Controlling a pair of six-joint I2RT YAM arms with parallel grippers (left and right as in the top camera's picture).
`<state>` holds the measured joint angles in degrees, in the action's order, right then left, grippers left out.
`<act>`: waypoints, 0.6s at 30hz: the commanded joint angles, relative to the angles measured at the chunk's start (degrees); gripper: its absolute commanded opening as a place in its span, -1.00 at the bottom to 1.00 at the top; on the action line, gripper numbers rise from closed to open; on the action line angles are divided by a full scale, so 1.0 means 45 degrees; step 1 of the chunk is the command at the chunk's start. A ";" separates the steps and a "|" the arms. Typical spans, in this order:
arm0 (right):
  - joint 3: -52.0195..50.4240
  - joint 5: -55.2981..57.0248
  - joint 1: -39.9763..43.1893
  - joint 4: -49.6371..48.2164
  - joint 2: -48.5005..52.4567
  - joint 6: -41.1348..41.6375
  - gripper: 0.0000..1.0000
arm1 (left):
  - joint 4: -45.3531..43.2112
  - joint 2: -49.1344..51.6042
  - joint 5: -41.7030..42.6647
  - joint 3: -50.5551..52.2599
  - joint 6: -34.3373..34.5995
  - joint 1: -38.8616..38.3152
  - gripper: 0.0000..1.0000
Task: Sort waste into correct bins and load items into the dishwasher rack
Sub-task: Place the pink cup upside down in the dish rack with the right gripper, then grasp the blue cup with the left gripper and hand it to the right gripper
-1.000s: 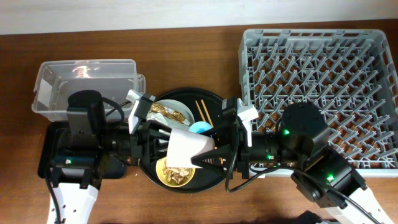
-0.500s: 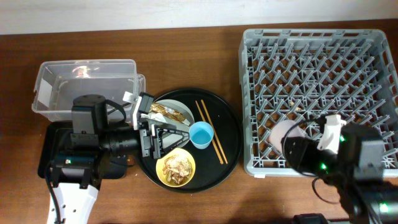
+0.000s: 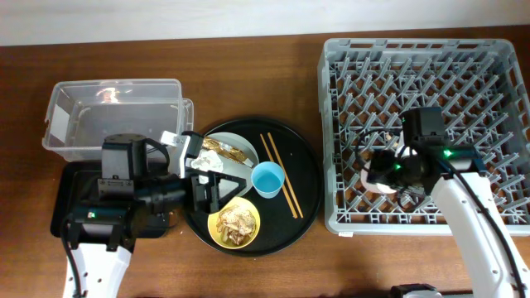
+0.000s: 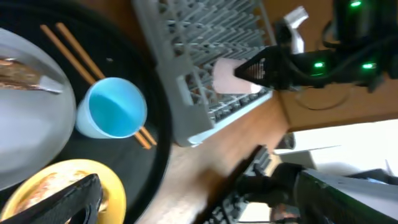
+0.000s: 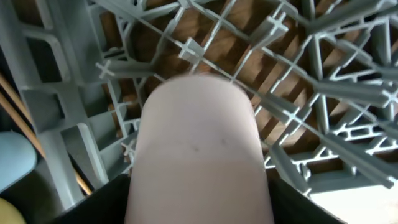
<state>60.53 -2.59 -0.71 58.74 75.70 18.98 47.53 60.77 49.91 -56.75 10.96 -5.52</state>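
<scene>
My left gripper grabs the rim of the light blue cup [image 3: 255,175] [image 4: 91,117] next, on the side closest to the grey plate.
My right gripper [image 3: 386,171] is shut on the pink cup [image 5: 199,155] and holds it among the pegs at the front left of the grey dishwasher rack [image 3: 431,83]. The cup also shows in the left wrist view [image 4: 233,74]. My left gripper [image 3: 217,178] is open and empty over the round black tray [image 3: 305,157], between the grey plate [image 3: 240,149] and the yellow bowl [image 3: 234,223]. A golden-brown wrapper [image 3: 215,147] lies on the plate. Tan scraps fill the bowl. The light blue cup [image 3: 267,179] and two chopsticks [image 3: 281,174] lie on the tray. A crumpled white tissue shows on the grey plate.
The clear tub [image 3: 112,116] stands at the back left. The shallow black rectangular tray [image 3: 65,199] lies in front of it, mostly under my left arm. Bare wood table [image 3: 248,74] lies between the round tray and the rack.
My right gripper has carried the pink cup from over the round tray rightward into the rack's front left. My left gripper has stayed over the tray.
</scene>
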 commanded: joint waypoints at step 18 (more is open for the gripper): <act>0.1860 -0.4716 0.0078 0.2637 -0.6533 -0.0112 0.98 | -0.4245 0.6567 -1.0695 -0.0117 0.0058 -0.5595 -0.20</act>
<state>68.42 -22.55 -0.71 69.45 46.72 18.65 29.15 87.22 2.61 -56.84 10.48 -30.48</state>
